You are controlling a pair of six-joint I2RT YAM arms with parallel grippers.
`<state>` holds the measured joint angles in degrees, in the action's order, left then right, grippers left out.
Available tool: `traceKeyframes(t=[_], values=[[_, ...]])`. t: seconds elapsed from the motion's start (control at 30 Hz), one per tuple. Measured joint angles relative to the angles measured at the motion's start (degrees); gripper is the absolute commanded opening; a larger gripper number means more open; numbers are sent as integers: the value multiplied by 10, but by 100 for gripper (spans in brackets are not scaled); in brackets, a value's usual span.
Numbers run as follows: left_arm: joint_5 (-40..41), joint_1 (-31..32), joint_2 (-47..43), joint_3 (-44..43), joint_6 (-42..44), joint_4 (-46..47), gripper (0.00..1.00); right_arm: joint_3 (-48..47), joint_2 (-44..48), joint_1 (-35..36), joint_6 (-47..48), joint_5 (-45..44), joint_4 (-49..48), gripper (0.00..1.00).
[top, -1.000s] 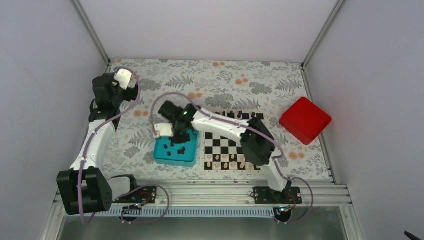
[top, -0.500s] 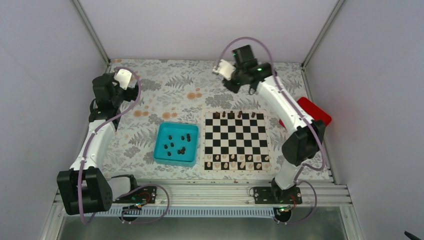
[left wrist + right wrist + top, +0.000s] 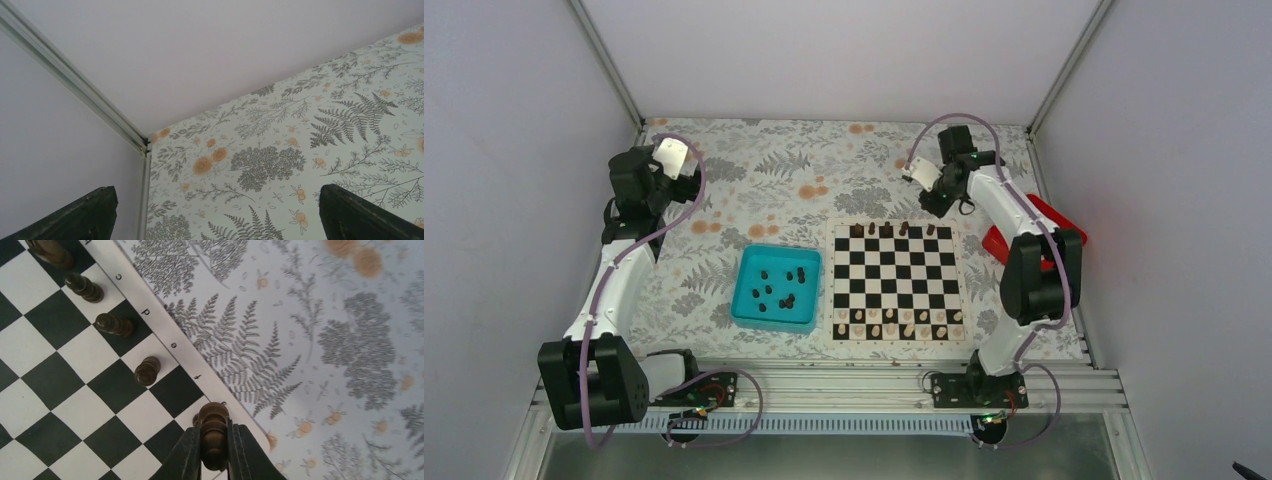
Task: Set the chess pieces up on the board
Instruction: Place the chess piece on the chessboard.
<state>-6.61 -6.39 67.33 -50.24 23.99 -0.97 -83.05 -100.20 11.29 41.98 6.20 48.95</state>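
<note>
The dark chess piece, held over the board's edge squares now, will go down from my right gripper onto the empty black square marked f in the far row point(image 3: 917, 232) point(image 3: 176, 389).
The chequered board point(image 3: 894, 280) lies right of centre, with dark chess pieces point(image 3: 886, 229) on its far row. My right gripper point(image 3: 936, 198) hovers over the board's far right corner. In the right wrist view it point(image 3: 214, 432) is shut on a dark chess piece point(image 3: 214, 427), held over the board's point(image 3: 65, 385) edge squares beside the row of standing dark pieces point(image 3: 147, 371). Several more dark pieces point(image 3: 776, 290) lie in the teal tray point(image 3: 746, 310). My left gripper point(image 3: 669, 165) is open and empty at the far left, facing the back corner point(image 3: 220, 220).
Pale pieces point(image 3: 894, 325) fill the board's near rows. A red box point(image 3: 1049, 225) sits right of the board, partly behind my right arm. The enclosure's walls stand close on all sides, and a metal rail point(image 3: 824, 385) runs along the near edge.
My right arm has left the teal tray and swung across to the board's far right corner. The left arm has not moved.
</note>
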Motion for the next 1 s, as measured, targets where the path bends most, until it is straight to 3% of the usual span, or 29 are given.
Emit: traceKeyframes(t=[0.47, 1.0], values=[[-1, 0, 0, 0, 0, 0, 100, 32, -75, 0, 0, 28, -26, 5], [-1, 0, 0, 0, 0, 0, 100, 46, -93, 0, 2, 38, -31, 5]])
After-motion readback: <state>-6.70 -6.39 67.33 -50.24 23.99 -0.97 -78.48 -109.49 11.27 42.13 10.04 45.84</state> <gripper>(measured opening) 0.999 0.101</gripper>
